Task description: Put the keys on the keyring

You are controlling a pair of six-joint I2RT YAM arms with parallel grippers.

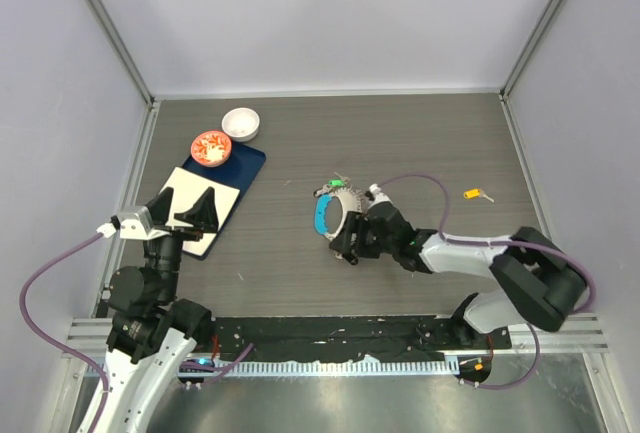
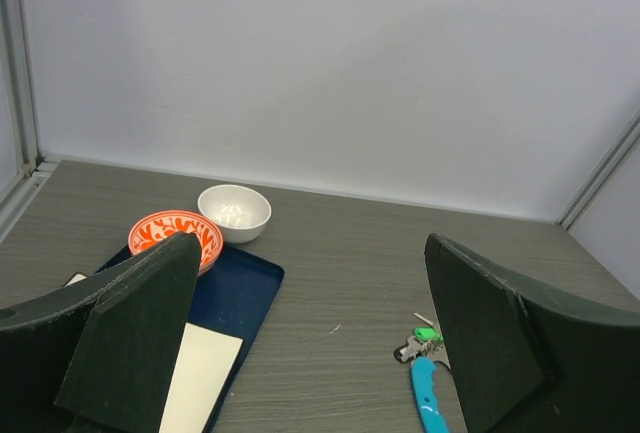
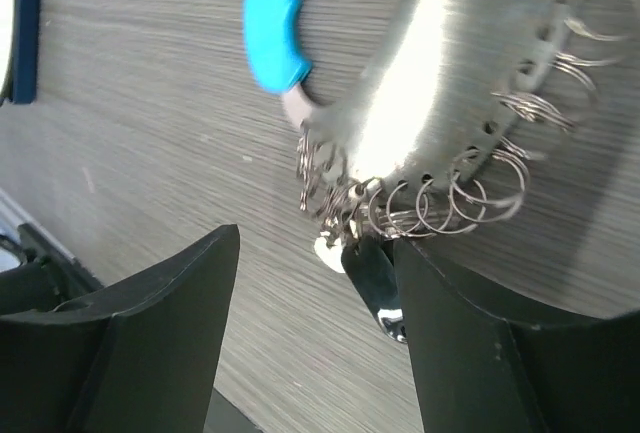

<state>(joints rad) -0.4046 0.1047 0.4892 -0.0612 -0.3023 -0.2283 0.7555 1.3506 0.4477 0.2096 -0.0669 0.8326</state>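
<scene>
The dark-headed key and bunched rings crowd my right gripper at the end of the keyring, so it should back off and pinch one wire ring (image 3: 488, 187) along its curved edge.
The keyring (image 1: 336, 211) lies mid-table, a grey metal loop with a blue plastic piece (image 1: 320, 216). A key with a green tag (image 1: 337, 184) lies at its far edge. Another key with a yellow tag (image 1: 477, 194) lies alone to the right. My right gripper (image 1: 350, 244) is open at the keyring's near edge. In the right wrist view, the keyring (image 3: 430, 83) carries several small wire rings, and a dark-headed key (image 3: 375, 278) hangs from them beside my right finger (image 3: 470, 343). My left gripper (image 1: 181, 209) is open over the tray, holding nothing.
A dark blue tray (image 1: 243, 168) with a cream sheet (image 1: 198, 203) sits at the left. A red-patterned dish (image 1: 211, 147) rests on the tray's far end and a white bowl (image 1: 241, 123) stands behind it. Walls enclose the table on three sides.
</scene>
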